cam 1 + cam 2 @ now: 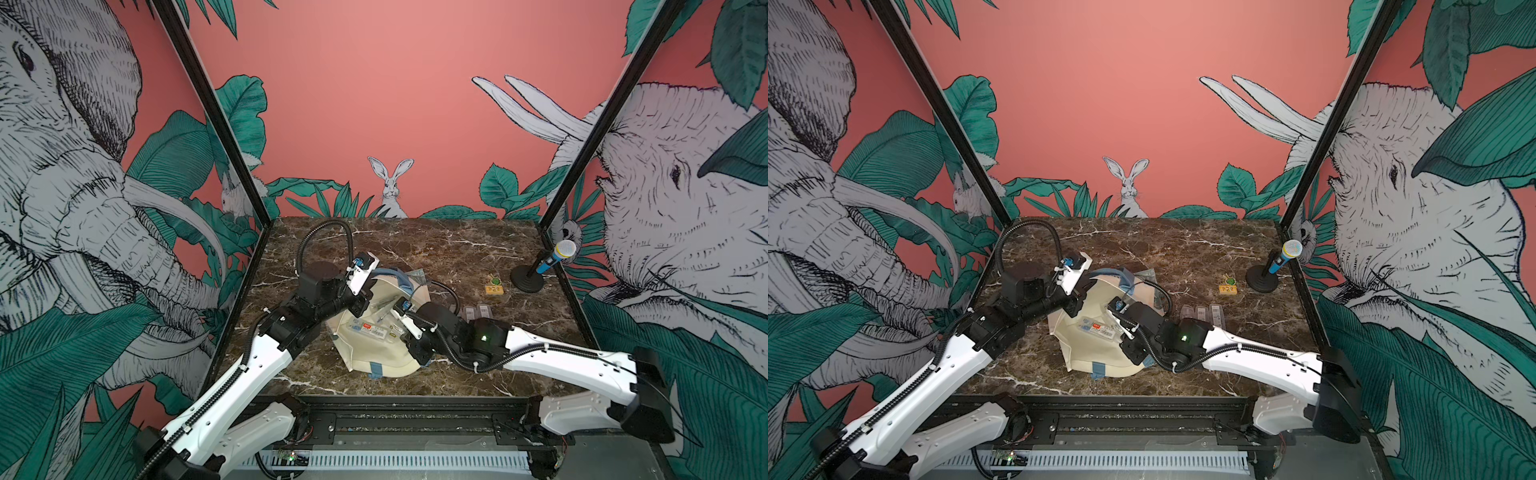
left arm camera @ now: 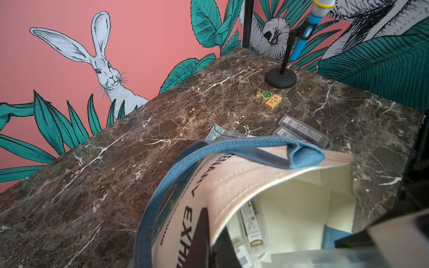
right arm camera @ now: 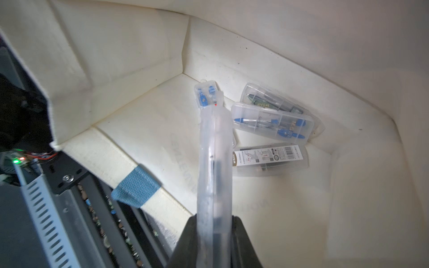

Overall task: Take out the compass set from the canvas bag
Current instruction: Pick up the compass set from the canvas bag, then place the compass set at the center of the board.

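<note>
My right gripper is going to the marble table before the wooden block (image 1: 504, 324). It will let go of the compass set, now held inside the canvas bag, there, beside the clear cases.
The cream canvas bag (image 1: 374, 357) lies on the marble table with its mouth held up and open, blue handles (image 2: 232, 148) draped over it. My left gripper (image 2: 210, 234) is shut on the bag's upper rim, beside the dark lettering. My right gripper (image 3: 214, 222) reaches into the bag and is shut on a clear plastic compass set (image 3: 214, 150), held edge-on with its clear end pointing deeper inside. Four more clear compass sets (image 3: 272, 123) lie on the bag's inner floor (image 3: 139, 104). In both top views the arms meet over the bag (image 1: 1100, 353).
Clear cases (image 1: 478, 311) lie on the table right of the bag, also in the left wrist view (image 2: 301, 130). A small wooden block (image 1: 494, 289) and a blue microphone on a black stand (image 1: 552, 257) stand at the back right.
</note>
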